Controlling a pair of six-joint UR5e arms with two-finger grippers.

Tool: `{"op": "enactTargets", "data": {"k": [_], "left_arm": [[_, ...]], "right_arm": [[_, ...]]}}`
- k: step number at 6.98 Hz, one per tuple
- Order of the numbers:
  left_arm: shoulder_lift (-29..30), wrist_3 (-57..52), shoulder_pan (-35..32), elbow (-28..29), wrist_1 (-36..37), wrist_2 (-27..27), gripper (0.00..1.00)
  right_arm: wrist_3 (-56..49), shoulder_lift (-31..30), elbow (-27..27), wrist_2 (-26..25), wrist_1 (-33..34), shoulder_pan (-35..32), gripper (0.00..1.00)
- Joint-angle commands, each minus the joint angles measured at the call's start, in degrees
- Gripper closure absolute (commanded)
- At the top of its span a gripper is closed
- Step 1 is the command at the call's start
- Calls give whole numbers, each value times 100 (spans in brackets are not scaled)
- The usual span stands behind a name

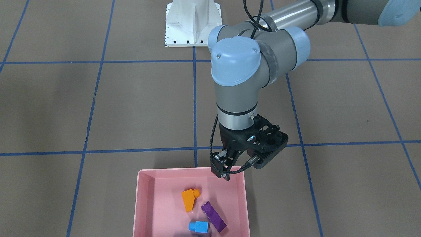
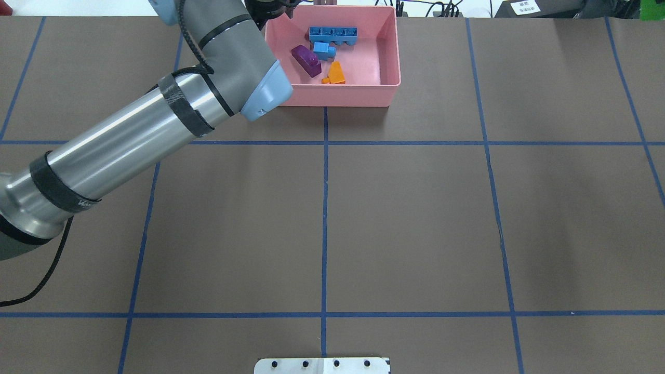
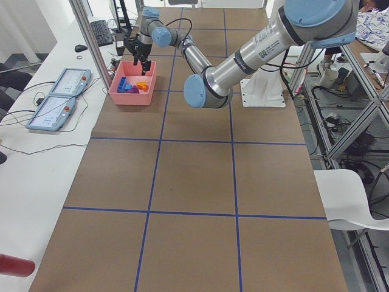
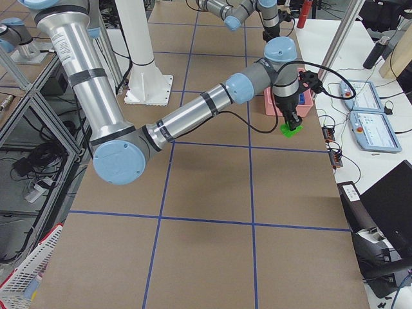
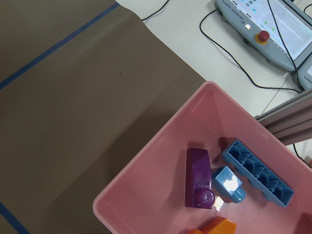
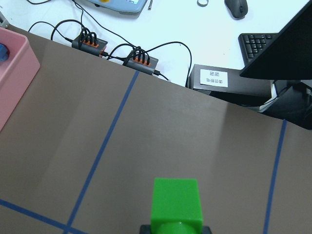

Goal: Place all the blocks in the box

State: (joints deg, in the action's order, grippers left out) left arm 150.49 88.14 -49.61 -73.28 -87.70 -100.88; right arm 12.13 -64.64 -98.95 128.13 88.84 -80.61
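The robot's right gripper will release the green brick between the orange brick and the pink box's nearest end (image 1: 170, 204).
The pink box (image 2: 337, 96) stands at the table's far middle. In it lie the long light-blue bar (image 2: 333, 35), the long purple brick (image 2: 306, 59), the small light-blue cube (image 2: 323, 50) and the orange brick (image 2: 336, 74). My left gripper (image 1: 223, 171) hangs over the box's rim (image 1: 144, 197) on the robot's side; it looks open and holds nothing. The left wrist view looks down on the purple brick (image 5: 197, 175), the cube (image 5: 226, 181) and the bar (image 5: 258, 173). My right gripper (image 6: 175, 228) is shut on the green brick (image 6: 175, 202) above bare table, with the box (image 6: 14, 73) at that view's left edge.
A white metal base (image 1: 192, 23) stands at the robot's side of the table. Beyond the table's far edge lie control pendants (image 5: 263, 19), cables (image 6: 136, 61) and a keyboard (image 6: 258, 44). The right arm shows in neither the overhead nor the front view.
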Motion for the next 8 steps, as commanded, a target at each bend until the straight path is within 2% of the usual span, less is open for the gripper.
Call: {"op": "enactTargets", "data": {"k": [1, 2, 4, 5, 6, 7, 8], "left_arm": [[-832, -1373, -232, -667, 96, -211, 0], [-1280, -1874, -381, -983, 26, -474, 0], [-2239, -2466, -444, -1932, -19, -817, 0], [-2443, -2494, -444, -2083, -88, -846, 0], [-2680, -2564, -444, -2250, -159, -855, 0], [-2952, -2799, -444, -2408, -246, -1133, 0], [-3233, -2854, -453, -2523, -378, -1319, 0]], "right_arm": [[841, 1132, 899, -42, -77, 832, 100], [1044, 1773, 1461, -77, -94, 1097, 100], [1448, 2479, 2026, -86, -95, 1538, 100], [1563, 2769, 2351, -86, -182, 1713, 100], [1791, 3086, 2850, -86, -557, 1863, 100], [2306, 3463, 3403, -321, -1013, 2134, 100], [2633, 3832, 3974, -880, -1418, 2511, 100]]}}
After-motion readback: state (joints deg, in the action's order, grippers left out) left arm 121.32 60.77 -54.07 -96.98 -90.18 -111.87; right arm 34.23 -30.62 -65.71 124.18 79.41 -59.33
